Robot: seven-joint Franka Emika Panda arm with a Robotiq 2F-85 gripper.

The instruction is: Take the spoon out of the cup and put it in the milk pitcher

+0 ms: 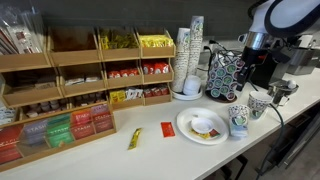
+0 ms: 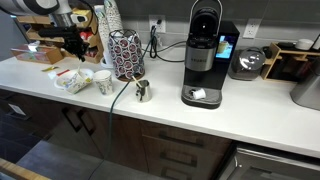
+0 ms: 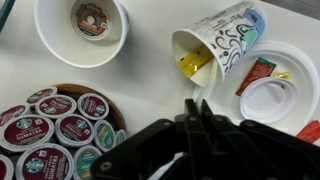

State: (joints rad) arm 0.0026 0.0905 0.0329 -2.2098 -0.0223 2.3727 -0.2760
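Next, my gripper releases the spoon, which now shows between my gripper's fingers, inside the silver milk pitcher (image 1: 284,87), between the wider white cup and the black coffee machine.
The patterned cup (image 3: 225,38) seems to lie on its side beside the white plate (image 3: 290,62). A yellow packet (image 3: 195,62) shows inside its mouth. The cup also shows in both exterior views (image 1: 238,121) (image 2: 74,80). The silver milk pitcher (image 2: 143,91) stands on the counter in front of the pod carousel. My gripper (image 3: 193,106) hangs above the counter just short of the cup's mouth. Its fingers are pressed together with a thin white stick between them. It shows high above the cups in both exterior views (image 1: 247,48) (image 2: 72,44).
A wider white cup (image 3: 80,25) holds a coffee pod. The pod carousel (image 3: 50,130) is close by the gripper. A black coffee machine (image 2: 203,55) stands beyond the pitcher. Wooden shelves of packets (image 1: 80,75) and stacked cups (image 1: 190,55) line the back.
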